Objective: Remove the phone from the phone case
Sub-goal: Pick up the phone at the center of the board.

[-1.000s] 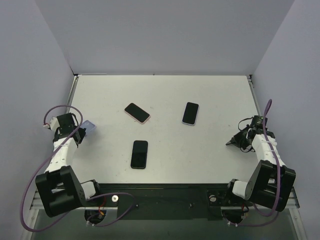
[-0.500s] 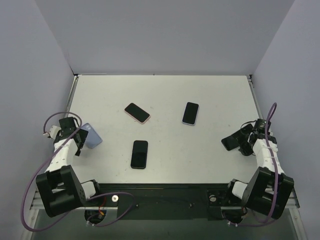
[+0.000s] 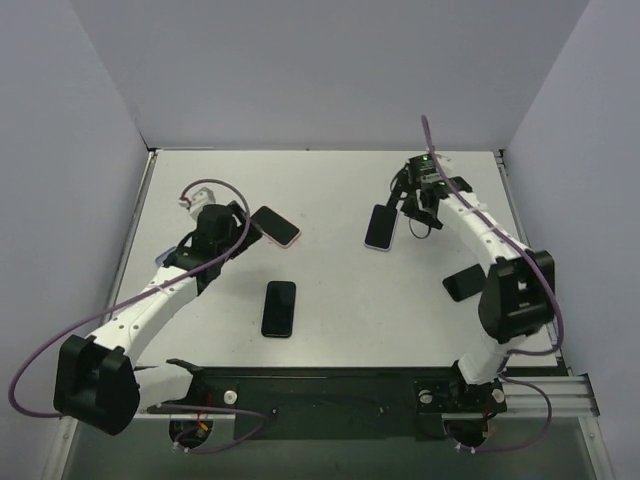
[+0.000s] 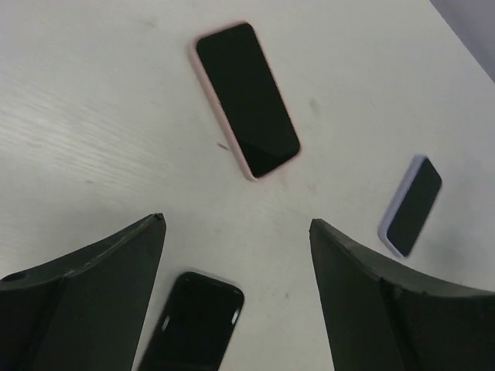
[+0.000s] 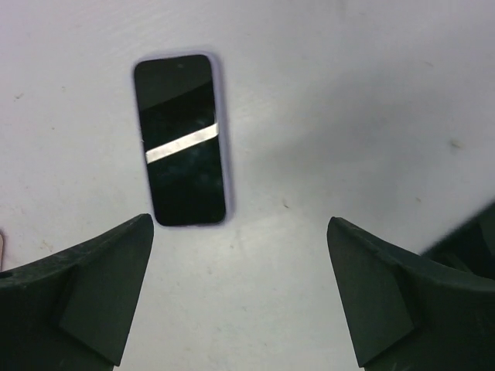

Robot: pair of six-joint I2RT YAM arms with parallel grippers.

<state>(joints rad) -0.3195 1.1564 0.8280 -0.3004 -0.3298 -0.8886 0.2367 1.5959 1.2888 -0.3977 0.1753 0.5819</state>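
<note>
I should move my right gripper to the lilac-cased phone next and close it on the near end of its lilac case [image 3: 377, 242] [image 5: 191, 212].
Three phones lie face up on the white table. One sits in a pink phone case [image 3: 275, 226] [image 4: 246, 99], one in a lilac case [image 3: 380, 227] [image 5: 182, 139] [image 4: 411, 205], and one is all black [image 3: 279, 308] [image 4: 193, 321]. My left gripper [image 3: 238, 224] [image 4: 236, 220] hovers open just left of the pink-cased phone, holding nothing. My right gripper [image 3: 408, 207] [image 5: 239, 220] hovers open beside the lilac-cased phone's far right end, also holding nothing.
A black flat piece [image 3: 462, 283] lies on the table at the right, under the right arm. A pale blue case [image 3: 166, 256] shows partly beneath the left arm. Grey walls close in the left, back and right sides.
Both grippers went from shut to open. The pale blue case and the black piece were let go at the table's sides. Both arms swung inward to the phones at the back.
</note>
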